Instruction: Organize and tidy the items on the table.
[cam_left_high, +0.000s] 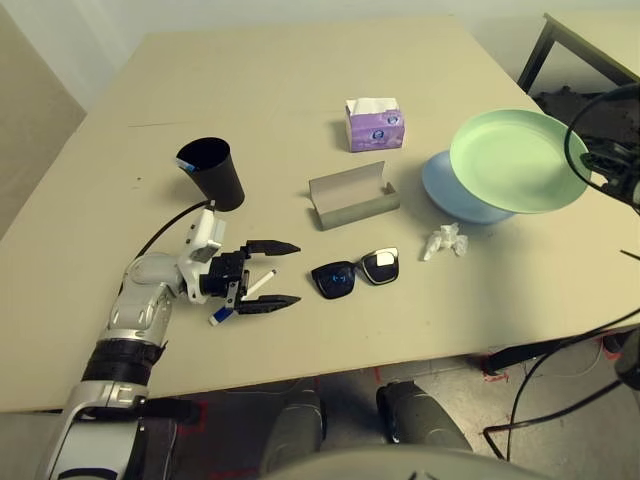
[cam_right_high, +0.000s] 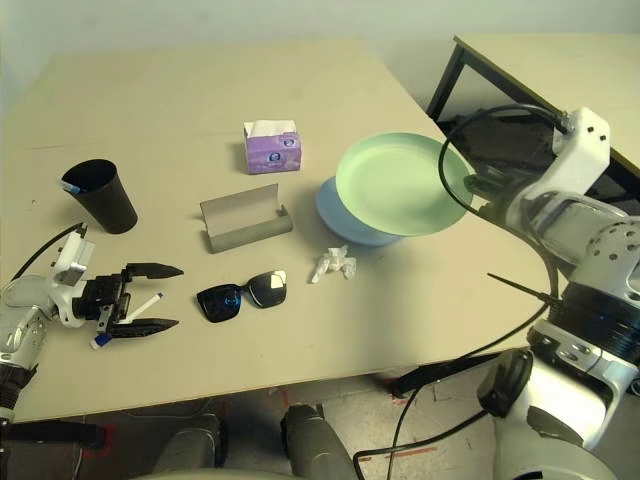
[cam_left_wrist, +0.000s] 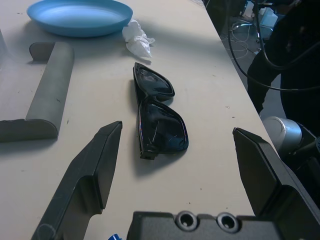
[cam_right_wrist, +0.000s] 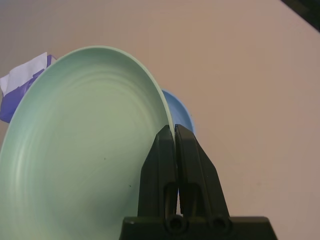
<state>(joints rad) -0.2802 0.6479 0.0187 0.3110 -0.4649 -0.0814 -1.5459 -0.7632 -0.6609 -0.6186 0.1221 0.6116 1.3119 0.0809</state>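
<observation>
I should let the green plate go from my right gripper on top of the blue plate (cam_left_high: 480, 183), so they are stacked beside the crumpled tissue.
My left gripper (cam_left_high: 288, 273) stands open just above the table (cam_left_high: 300, 70), with a white marker (cam_left_high: 258, 287) lying between its fingers. Black sunglasses (cam_left_high: 355, 272) lie just ahead of the fingertips, also seen in the left wrist view (cam_left_wrist: 157, 112). Behind them rests the open grey glasses case (cam_left_high: 350, 197). A black cup (cam_left_high: 212, 172) stands behind my left hand. A crumpled tissue (cam_left_high: 443, 241) lies near the blue plate (cam_left_high: 445, 190). My right gripper (cam_right_wrist: 175, 132) is shut on the rim of the green plate (cam_left_high: 517, 160), held tilted above the blue one.
A purple tissue box (cam_left_high: 375, 125) stands behind the glasses case. A black-legged side table (cam_left_high: 580, 50) stands off the far right corner. Black cables hang past the table's right edge.
</observation>
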